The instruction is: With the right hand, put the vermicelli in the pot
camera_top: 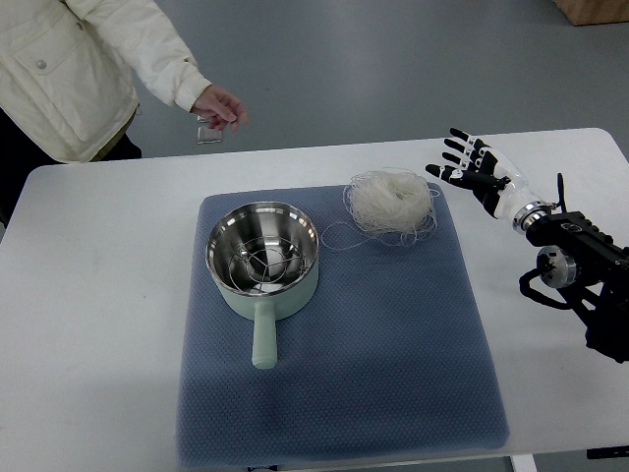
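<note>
The whole bundle should go into the pot, so I need to close my right gripper around the thick middle of the vermicelli nest (399,202).
A white nest of vermicelli (391,203) lies on the far right part of the blue mat (393,344), with loose strands trailing around it. A pale green pot (262,258) with a shiny steel inside and a wire rack stands on the mat's left half, handle pointing toward me. My right hand (472,165) hovers over the table just right of the vermicelli, fingers spread and holding nothing. It does not touch the noodles. The left arm is out of view.
The mat lies on a white table (88,324). A person in a cream jacket (79,59) stands at the far left, an empty hand (221,106) held beyond the table's far edge. A brown box corner (595,10) shows at top right.
</note>
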`<control>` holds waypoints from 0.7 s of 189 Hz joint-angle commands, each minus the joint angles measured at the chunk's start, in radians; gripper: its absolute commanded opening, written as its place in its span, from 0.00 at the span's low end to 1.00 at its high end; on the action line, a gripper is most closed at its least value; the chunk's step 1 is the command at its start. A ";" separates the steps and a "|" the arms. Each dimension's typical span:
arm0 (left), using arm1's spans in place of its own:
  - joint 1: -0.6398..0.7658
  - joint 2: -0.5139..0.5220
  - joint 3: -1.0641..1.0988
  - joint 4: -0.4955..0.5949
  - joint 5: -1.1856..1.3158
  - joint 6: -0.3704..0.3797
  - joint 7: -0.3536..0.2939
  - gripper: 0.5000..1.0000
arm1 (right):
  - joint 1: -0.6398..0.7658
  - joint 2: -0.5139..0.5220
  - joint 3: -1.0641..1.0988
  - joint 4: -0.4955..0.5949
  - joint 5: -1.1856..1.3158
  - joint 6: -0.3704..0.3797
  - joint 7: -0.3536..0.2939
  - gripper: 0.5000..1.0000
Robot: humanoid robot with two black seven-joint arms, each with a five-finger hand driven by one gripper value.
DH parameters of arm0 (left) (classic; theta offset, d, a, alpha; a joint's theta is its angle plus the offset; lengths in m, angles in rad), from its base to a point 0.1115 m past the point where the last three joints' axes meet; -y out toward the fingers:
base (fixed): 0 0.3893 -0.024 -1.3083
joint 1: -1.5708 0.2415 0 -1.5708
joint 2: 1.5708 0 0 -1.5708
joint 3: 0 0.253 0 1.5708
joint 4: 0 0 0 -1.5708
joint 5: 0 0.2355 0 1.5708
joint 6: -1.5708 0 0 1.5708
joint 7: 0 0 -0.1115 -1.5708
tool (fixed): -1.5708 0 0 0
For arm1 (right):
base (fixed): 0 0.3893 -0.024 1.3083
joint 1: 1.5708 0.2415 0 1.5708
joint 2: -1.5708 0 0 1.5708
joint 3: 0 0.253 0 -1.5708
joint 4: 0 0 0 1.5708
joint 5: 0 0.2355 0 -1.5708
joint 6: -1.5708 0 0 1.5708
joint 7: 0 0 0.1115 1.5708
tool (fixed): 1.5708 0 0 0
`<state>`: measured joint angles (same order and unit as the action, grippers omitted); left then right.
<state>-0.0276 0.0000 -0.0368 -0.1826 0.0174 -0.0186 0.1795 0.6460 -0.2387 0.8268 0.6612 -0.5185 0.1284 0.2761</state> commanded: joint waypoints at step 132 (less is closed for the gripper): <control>0.000 0.000 -0.005 0.002 0.001 0.000 0.000 1.00 | 0.007 -0.005 -0.002 0.002 -0.009 0.001 0.002 0.86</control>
<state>-0.0276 0.0000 -0.0409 -0.1823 0.0184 -0.0182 0.1795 0.6519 -0.2420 0.8253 0.6624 -0.5222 0.1287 0.2776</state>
